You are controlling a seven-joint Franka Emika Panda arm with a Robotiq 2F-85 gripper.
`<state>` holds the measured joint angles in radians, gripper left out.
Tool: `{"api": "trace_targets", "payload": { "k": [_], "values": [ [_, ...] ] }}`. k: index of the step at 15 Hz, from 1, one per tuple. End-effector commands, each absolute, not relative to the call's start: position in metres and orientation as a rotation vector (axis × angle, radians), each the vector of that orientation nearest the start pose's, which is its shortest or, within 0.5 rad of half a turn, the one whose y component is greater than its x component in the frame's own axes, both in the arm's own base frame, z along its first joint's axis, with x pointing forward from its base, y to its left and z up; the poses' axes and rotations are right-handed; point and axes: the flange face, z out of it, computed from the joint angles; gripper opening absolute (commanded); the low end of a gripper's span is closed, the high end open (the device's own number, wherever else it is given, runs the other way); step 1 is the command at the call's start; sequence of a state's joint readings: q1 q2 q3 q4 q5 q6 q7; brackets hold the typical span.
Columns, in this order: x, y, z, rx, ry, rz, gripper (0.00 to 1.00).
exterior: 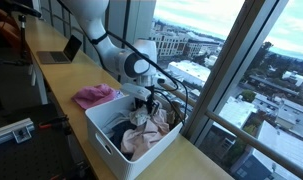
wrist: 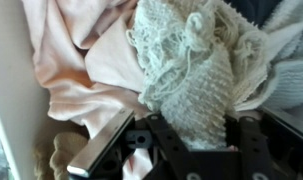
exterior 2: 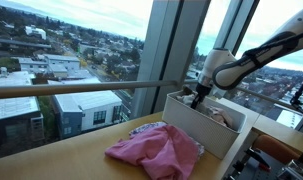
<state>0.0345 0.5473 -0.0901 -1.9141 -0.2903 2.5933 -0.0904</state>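
I have a gripper for the cream knit, which is now down inside the white bin. I will use it to put the cream knit down on the bright pink cloth on the wooden counter (exterior: 106, 90).
My gripper (wrist: 186, 135) is down inside a white bin (exterior: 106, 135) of clothes, shut on a pale knitted cloth (wrist: 186, 75) that fills the space between its fingers. Pale pink cloth (wrist: 71, 70) lies beside and under it. In both exterior views the gripper (exterior: 143, 100) (exterior 2: 199, 97) reaches down into the bin (exterior 2: 206, 135) among the piled clothes (exterior: 141, 130). A bright pink cloth (exterior: 94, 96) (exterior 2: 156, 150) lies on the wooden counter just outside the bin.
The wooden counter (exterior: 66, 80) runs along a large window (exterior: 221, 60). A laptop (exterior: 61, 52) stands farther along it. The window frame and rail (exterior 2: 81, 88) are close behind the bin.
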Motion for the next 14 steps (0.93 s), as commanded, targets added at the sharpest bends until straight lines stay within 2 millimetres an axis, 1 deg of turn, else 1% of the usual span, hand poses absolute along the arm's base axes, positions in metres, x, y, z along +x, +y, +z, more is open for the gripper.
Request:
{"api": "trace_targets", "payload": {
  "k": [1,5,8,11,14],
  "values": [
    [0.615,-0.010,0.293,-3.317,-0.467,-0.318,0.05],
    [0.602,0.006,0.374,-3.294,-0.477,-0.466,0.05],
    [0.592,0.031,0.433,-3.279,-0.506,-0.562,0.05],
    [0.580,0.079,0.488,-3.258,-0.573,-0.640,0.05],
    [0.564,0.136,0.533,-3.234,-0.646,-0.703,0.05]
  ]
}}
